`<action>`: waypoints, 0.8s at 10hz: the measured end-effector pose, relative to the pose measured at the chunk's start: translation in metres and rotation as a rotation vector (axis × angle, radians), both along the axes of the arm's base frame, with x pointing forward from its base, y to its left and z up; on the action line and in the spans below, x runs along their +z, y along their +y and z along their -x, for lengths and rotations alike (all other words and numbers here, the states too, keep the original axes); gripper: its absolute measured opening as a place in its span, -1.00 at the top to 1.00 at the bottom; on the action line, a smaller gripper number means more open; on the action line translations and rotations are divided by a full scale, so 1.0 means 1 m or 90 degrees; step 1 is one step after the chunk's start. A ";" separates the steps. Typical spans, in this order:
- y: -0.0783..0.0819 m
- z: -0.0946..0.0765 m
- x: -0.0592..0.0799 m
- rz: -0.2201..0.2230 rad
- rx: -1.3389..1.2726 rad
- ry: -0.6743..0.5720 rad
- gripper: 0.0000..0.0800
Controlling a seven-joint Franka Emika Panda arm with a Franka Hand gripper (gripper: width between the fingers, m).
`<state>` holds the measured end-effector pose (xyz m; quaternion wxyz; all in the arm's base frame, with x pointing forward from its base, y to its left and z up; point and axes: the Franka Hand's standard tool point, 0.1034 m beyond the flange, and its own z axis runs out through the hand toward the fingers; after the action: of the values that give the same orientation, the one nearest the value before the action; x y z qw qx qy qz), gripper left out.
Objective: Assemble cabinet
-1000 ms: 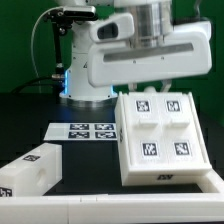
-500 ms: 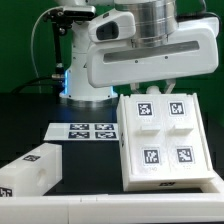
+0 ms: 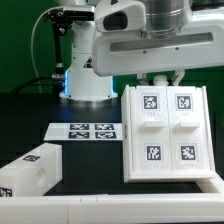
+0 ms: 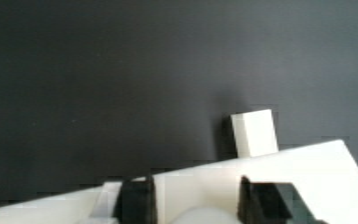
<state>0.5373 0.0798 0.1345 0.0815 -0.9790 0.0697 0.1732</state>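
The robot's gripper should release the cabinet body, which now stands tilted up, upright on the black table, snug [image 3: 158, 193] against the white front ledge.
The cabinet body [image 3: 168, 130] is a large white box with four recessed squares, each bearing a black-and-white tag. It stands tilted up at the exterior view's right, its lower edge near the table. My gripper [image 3: 164, 80] grips its top edge from above. In the wrist view the two dark fingers [image 4: 140, 197] straddle the white body [image 4: 247, 175], with the gripper [image 4: 202, 202] closed on it. A smaller white cabinet part [image 3: 30, 172] with tags lies at the exterior view's lower left, apart from the gripper.
The marker board [image 3: 85, 131] lies flat on the black table left of the cabinet body. The white robot pedestal [image 3: 85, 85] stands behind it. A white ledge [image 3: 110, 208] runs along the front edge. A narrow white piece [image 4: 252, 133] shows beyond the body in the wrist view.
The gripper has moved up and toward the exterior view's right with the cabinet body. The body has turned from skewed to nearly square-on and sits higher.
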 end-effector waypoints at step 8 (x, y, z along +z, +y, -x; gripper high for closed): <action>-0.003 -0.030 0.011 -0.010 -0.011 0.117 0.45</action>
<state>0.5672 0.0767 0.1454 0.0840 -0.9578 0.0837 0.2620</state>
